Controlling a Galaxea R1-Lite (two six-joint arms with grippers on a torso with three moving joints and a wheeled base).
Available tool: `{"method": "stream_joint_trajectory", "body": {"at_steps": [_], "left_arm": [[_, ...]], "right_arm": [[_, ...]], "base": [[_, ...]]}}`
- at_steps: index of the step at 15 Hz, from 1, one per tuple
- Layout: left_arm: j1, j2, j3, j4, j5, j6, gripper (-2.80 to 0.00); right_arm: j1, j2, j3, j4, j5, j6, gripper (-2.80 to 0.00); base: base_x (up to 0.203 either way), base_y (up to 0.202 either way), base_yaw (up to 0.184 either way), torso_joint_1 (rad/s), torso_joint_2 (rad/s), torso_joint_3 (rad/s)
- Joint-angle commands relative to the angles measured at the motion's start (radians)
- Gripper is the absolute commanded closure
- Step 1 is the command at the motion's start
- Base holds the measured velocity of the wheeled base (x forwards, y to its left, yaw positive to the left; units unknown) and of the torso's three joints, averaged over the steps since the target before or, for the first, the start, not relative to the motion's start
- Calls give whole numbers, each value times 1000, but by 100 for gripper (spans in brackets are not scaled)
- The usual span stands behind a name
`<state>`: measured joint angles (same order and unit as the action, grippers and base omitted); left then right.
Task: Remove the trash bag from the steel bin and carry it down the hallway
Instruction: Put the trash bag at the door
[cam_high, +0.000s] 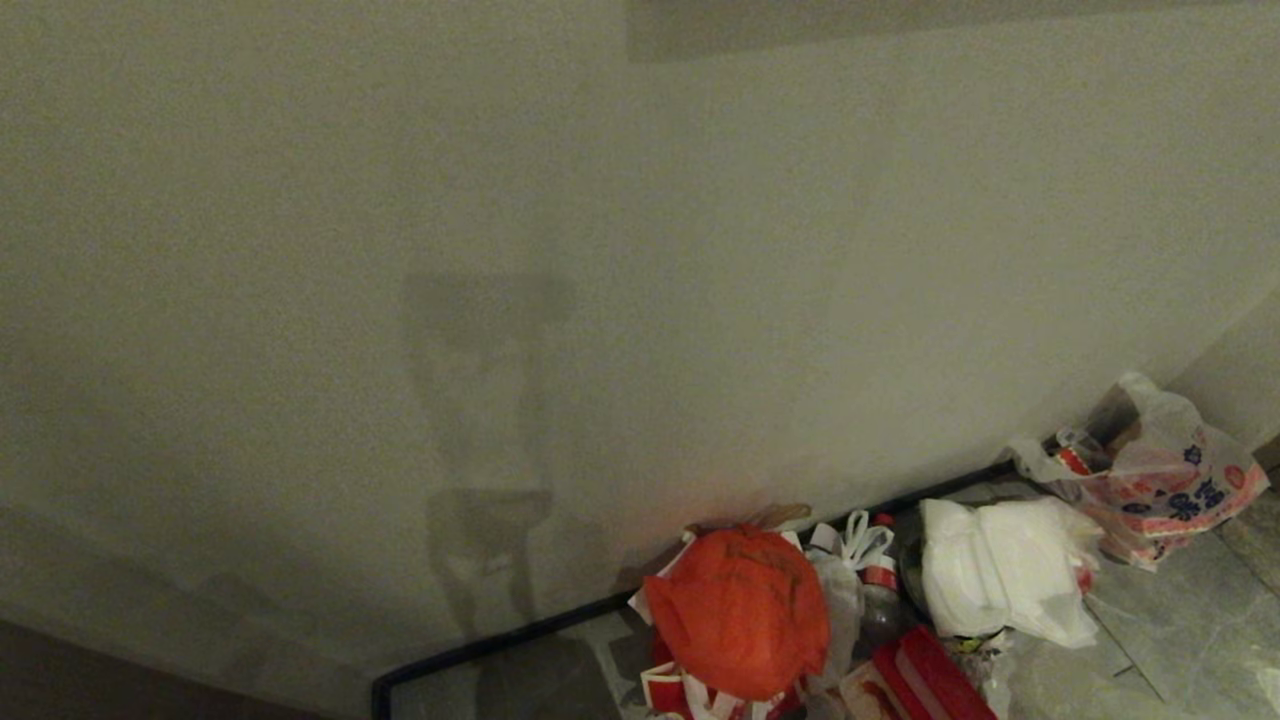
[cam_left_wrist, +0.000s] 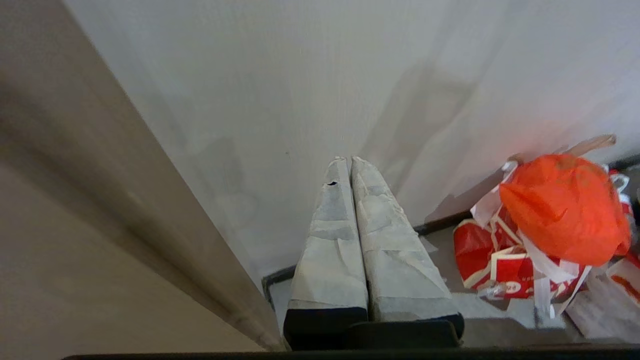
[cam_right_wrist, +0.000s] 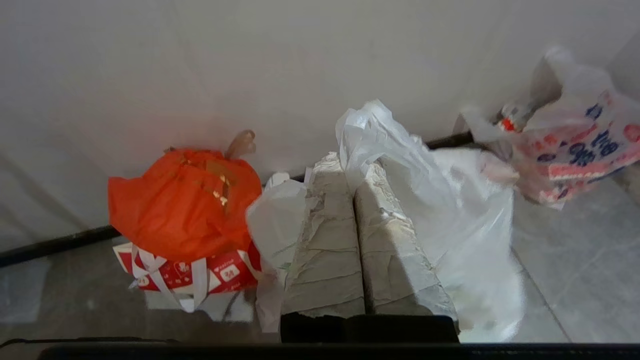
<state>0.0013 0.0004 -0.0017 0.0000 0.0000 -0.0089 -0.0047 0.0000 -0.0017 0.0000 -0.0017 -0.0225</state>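
My right gripper is to release the trash bag over the bottle (cam_high: 893, 577) between the orange-red bag and the plain white bag. The trash bag hangs above the grey tiled floor now.
The trash bag (cam_right_wrist: 277, 220), thin translucent white plastic with faint green marks, is pinched between the tips of my right gripper (cam_right_wrist: 353, 161) and hangs down on both sides of the taped fingers. That gripper is shut on it, above the grey tiled floor (cam_right_wrist: 575, 260) of the hallway, close to the cream wall. My left gripper (cam_left_wrist: 349, 160) is shut with nothing in it, pointing at the wall near a corner. Neither gripper shows in the head view. The steel bin is out of view.
A pile of rubbish lies along the dark baseboard (cam_high: 520, 625): an orange-red bag (cam_high: 740, 610) on a red-and-white bag (cam_left_wrist: 500, 265), a bottle (cam_high: 880, 580), a plain white bag (cam_high: 1000, 570) and a blue-and-red printed bag (cam_high: 1170, 470). A red box (cam_high: 925, 680) lies in front.
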Motion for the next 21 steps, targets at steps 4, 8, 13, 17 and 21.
{"method": "stream_joint_trajectory", "body": {"at_steps": [4, 8, 13, 17, 21], "left_arm": [[0, 1, 0, 0, 0, 0, 0], [-1, 1, 0, 0, 0, 0, 0], [-1, 1, 0, 0, 0, 1, 0], [0, 1, 0, 0, 0, 1, 0], [0, 1, 0, 0, 0, 1, 0]], "right_arm": [[0, 0, 2, 0, 0, -2, 0], [0, 0, 2, 0, 2, -4, 0], [0, 2, -34, 9, 8, 11, 0], [0, 172, -386, 241, 64, 5, 0], [2, 568, -705, 372, 117, -35, 0]], "base": [[0, 0, 0, 2, 4, -202], [0, 0, 0, 0, 4, -190], [0, 0, 0, 1, 0, -29], [0, 0, 0, 0, 0, 0], [0, 0, 0, 0, 0, 0]]}}
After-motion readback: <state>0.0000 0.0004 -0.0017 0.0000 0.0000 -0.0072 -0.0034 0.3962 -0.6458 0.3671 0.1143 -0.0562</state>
